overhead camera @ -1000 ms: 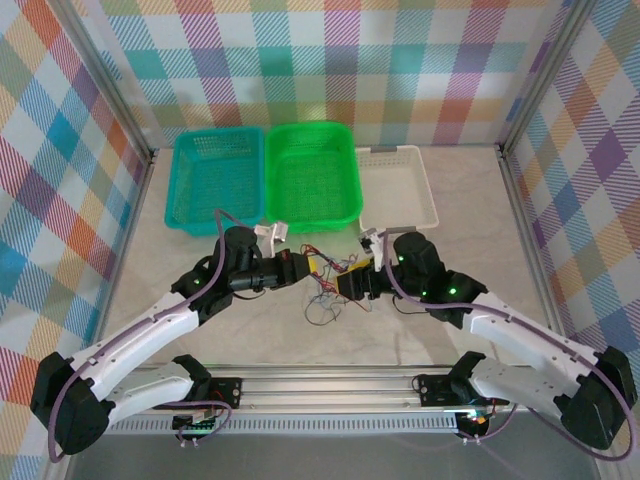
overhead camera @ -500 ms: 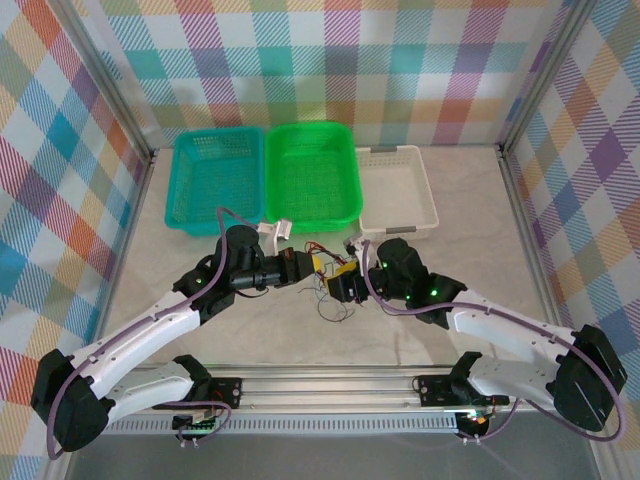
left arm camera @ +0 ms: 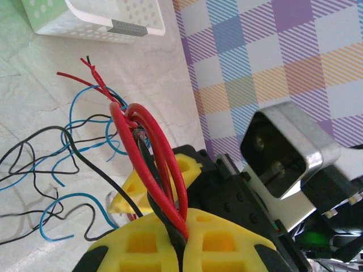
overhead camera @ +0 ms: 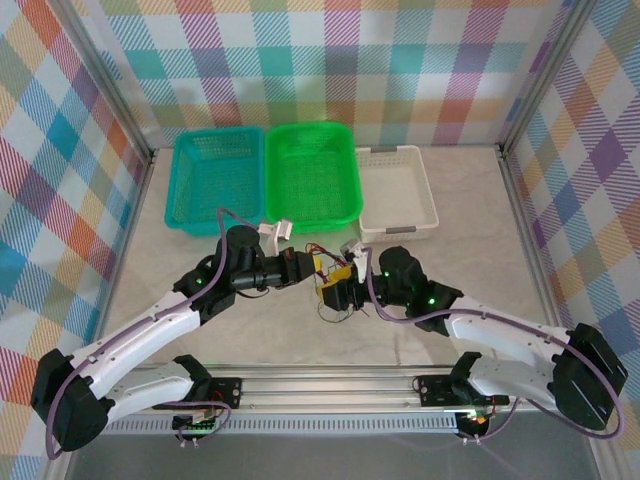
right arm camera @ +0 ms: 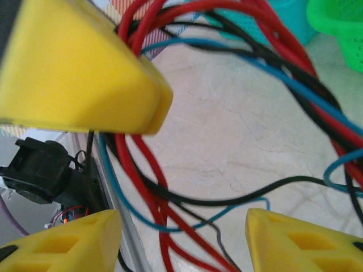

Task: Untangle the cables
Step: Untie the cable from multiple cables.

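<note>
The red loops are pinched away from the blue tangle by my left gripper, so my right gripper will hold the loops while my left gripper takes the tangled part [left arm camera: 117, 110].
The cables [overhead camera: 338, 308] are a small tangle of thin red, black and blue wires on the marble table between the two arms. My left gripper [overhead camera: 318, 267] is shut on a bunch of red and black cables [left arm camera: 152, 170], which rise from its yellow pads [left arm camera: 142, 243]. Loose blue and black strands [left arm camera: 68, 164] trail over the table beyond it. My right gripper [overhead camera: 336, 292] is close against the left one, just to its right. Its yellow fingertips [right arm camera: 62, 243] stand wide apart, and red, black and blue cables [right arm camera: 170, 209] cross the gap between them without being pinched.
Three baskets stand in a row at the back: teal [overhead camera: 215, 180], green [overhead camera: 313, 175] and white [overhead camera: 398, 195]. The white basket's corner [left arm camera: 113, 25] lies beyond the wires in the left wrist view. The base rail [overhead camera: 330, 385] runs along the near edge.
My right gripper has moved left, right up to the left gripper, and the tangle has drawn in beneath them. The left arm has stayed where it was, still shut on the cables.
</note>
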You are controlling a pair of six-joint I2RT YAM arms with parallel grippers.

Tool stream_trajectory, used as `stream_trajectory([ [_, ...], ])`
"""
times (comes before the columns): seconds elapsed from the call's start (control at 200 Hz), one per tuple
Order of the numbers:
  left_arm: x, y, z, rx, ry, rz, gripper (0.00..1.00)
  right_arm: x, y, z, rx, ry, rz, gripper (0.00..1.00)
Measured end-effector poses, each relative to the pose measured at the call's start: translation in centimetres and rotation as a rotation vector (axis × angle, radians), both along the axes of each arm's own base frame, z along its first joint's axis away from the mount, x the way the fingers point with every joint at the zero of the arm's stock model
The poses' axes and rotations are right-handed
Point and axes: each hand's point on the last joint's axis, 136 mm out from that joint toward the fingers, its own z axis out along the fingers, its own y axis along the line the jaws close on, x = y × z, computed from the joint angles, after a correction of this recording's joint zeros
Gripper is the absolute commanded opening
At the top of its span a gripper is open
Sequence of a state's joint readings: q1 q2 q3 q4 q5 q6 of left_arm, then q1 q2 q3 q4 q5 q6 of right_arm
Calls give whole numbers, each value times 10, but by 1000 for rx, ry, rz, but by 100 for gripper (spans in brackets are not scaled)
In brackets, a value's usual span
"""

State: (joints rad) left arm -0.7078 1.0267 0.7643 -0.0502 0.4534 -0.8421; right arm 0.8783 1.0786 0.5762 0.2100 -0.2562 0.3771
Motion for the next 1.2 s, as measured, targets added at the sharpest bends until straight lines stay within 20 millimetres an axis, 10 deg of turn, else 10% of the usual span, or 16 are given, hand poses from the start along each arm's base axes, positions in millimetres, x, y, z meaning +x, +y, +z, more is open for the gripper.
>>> stream_trajectory([
  [0.46,1,-1,3,-16,15,10,2,-5,-4,4,19,-27,2,0],
  [0.62,0,1,6,-21,8,16,14,-7,-5,8,29,-30,4,0],
  [0.91,-10,11,26,-43,-60,15,73,-14,-19,36,88,-57,-19,0],
  [1.2,-22,25,5,-5,-67,19,80,-27,-19,55,157,25,25,0],
])
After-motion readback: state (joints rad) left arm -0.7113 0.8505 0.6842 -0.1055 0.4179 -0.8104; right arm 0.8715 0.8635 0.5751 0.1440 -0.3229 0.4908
